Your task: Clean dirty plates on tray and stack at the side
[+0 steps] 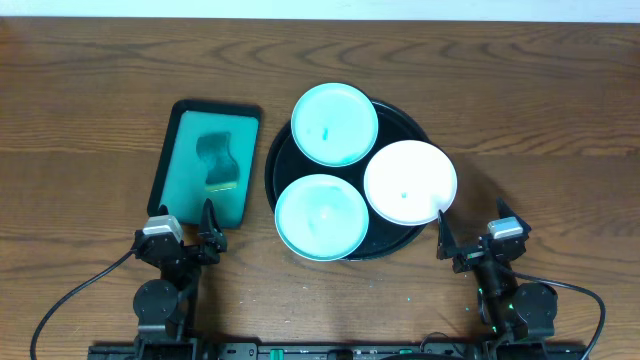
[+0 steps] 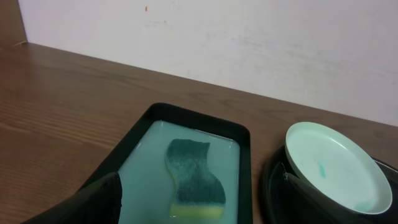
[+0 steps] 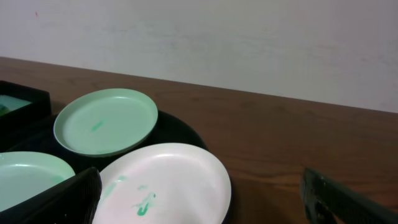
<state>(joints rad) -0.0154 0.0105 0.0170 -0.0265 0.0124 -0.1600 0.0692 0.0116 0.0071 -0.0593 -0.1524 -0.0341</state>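
I should next move my left gripper over to the narrow middle (image 1: 219,163) (image 2: 192,172) of the green-and-yellow sponge in the teal tray, and then close it there.
The round black tray (image 1: 405,120) holds three plates: a mint one at the back (image 1: 334,124), a mint one at the front left (image 1: 321,216) and a white one at the right (image 1: 410,181). Each has small green smears. My left gripper (image 1: 185,222) is open and empty at the near end of the teal tray. My right gripper (image 1: 473,228) is open and empty, just right of the white plate. In the right wrist view the white plate (image 3: 165,180) lies between my open fingers (image 3: 202,208), with the back plate (image 3: 106,121) beyond. The left wrist view shows the back plate (image 2: 339,165) and my open fingers (image 2: 199,211).
A rectangular teal tray with a dark rim (image 1: 172,150) lies left of the black tray and holds liquid and a green-and-yellow sponge (image 1: 220,165). The sponge also shows in the left wrist view (image 2: 193,177). The table is bare wood around both trays.
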